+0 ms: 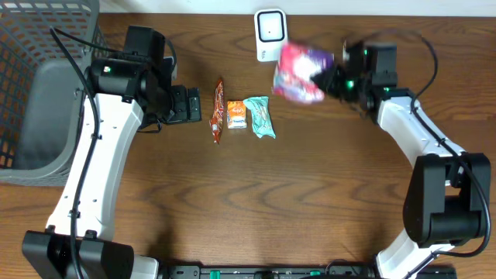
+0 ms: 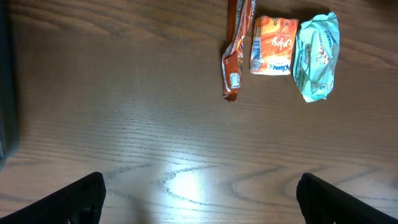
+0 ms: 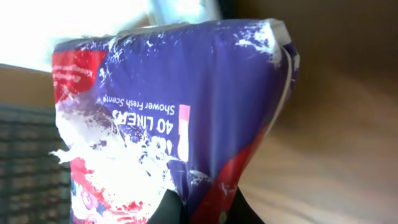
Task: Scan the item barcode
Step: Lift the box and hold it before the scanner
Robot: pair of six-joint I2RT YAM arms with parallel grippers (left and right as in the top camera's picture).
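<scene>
I will release the liner pack with my right gripper on bare wood across the table from the grey basket [image 1: 446, 94].
My right gripper [image 1: 332, 79] is shut on a purple, pink and white plastic pack of liners [image 1: 301, 73], held off the table just right of and below the white barcode scanner [image 1: 270, 35]. In the right wrist view the pack [image 3: 186, 118] fills most of the frame, pinched at its lower edge between the two black fingertips [image 3: 171, 208]. No barcode shows on the visible face. My left gripper [image 2: 199, 196] is open over bare wood, left of three small items, with nothing between its fingers.
A brown snack bar [image 1: 218, 110], an orange tissue pack [image 1: 237, 115] and a teal wrapper [image 1: 260, 116] lie side by side mid-table. A grey mesh basket [image 1: 39, 85] stands at the left edge.
</scene>
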